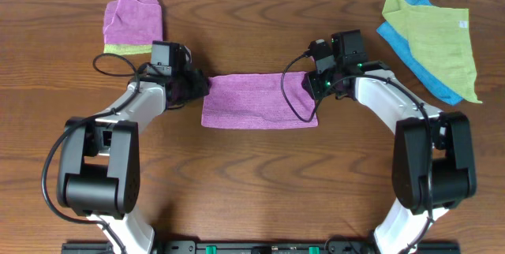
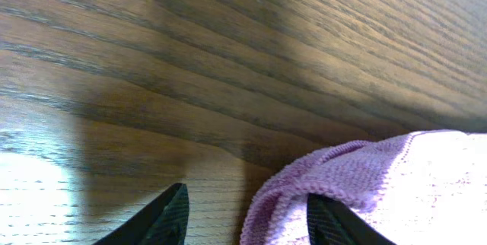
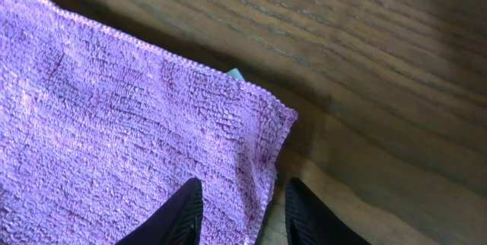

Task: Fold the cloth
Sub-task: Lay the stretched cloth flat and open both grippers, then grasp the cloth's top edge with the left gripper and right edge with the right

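Observation:
The left gripper has only the cloth's curled edge between its open fingers, so it should move farther in and pinch the cloth (image 1: 220, 94) past that curl.
The lilac cloth (image 1: 256, 100) lies flat on the wooden table as a wide rectangle, between my two arms. My left gripper (image 1: 195, 88) is at its left end. In the left wrist view that gripper (image 2: 247, 193) is open, with the cloth's curled edge (image 2: 304, 180) rising between the fingers and one finger (image 2: 335, 222) over the cloth. My right gripper (image 1: 313, 88) is at the right end. It (image 3: 243, 182) stands open astride the cloth's side edge (image 3: 266, 154), one finger over the fabric, the other over bare wood. A small pale tag (image 3: 234, 72) peeks out at the far edge.
A small purple wad (image 1: 134, 17) lies on a yellow-green cloth strip (image 1: 126, 49) at the back left. At the back right a yellow-green cloth (image 1: 434, 37) covers a blue one (image 1: 442, 87). The right arm's black cable (image 1: 293, 104) loops over the lilac cloth.

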